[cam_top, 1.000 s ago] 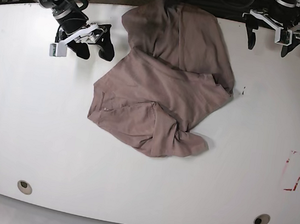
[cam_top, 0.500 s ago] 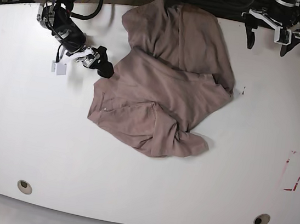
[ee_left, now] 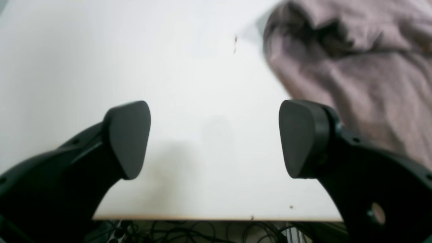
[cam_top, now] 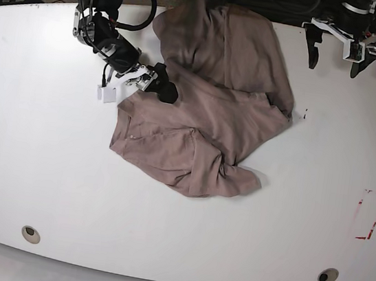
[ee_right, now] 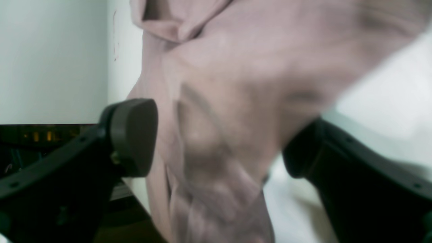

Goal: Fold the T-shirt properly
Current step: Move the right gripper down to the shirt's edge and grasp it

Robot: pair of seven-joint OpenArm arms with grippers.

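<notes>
The T-shirt's straight side edge (cam_top: 279, 68) (ee_left: 297, 91), just farther back than its corner beside the small dark mark, will be gripped by my left gripper.
The mauve-brown T-shirt (cam_top: 210, 102) lies crumpled on the far middle of the white table (cam_top: 46, 163), with one part bunched toward the near right. My right gripper (cam_top: 150, 86) is at the shirt's left edge. In the right wrist view my right gripper (ee_right: 216, 141) is open, and a fold of the T-shirt (ee_right: 229, 84) fills the gap between its fingers and covers part of one of them. My left gripper (cam_top: 336, 55) hangs open over the table's far right edge, apart from the shirt. In the left wrist view my left gripper (ee_left: 216, 138) holds nothing, and the T-shirt (ee_left: 357, 67) is at the upper right.
A red marked rectangle (cam_top: 370, 214) is on the table at the right. Two round holes (cam_top: 31, 234) (cam_top: 327, 276) sit near the front edge. Cables (ee_left: 202, 233) run behind the far edge. A small dark mark (cam_top: 305, 114) lies just right of the shirt.
My right arm has swung right and toward the front from the far left, and its open jaws now straddle the shirt's left edge. The left arm has hardly moved.
</notes>
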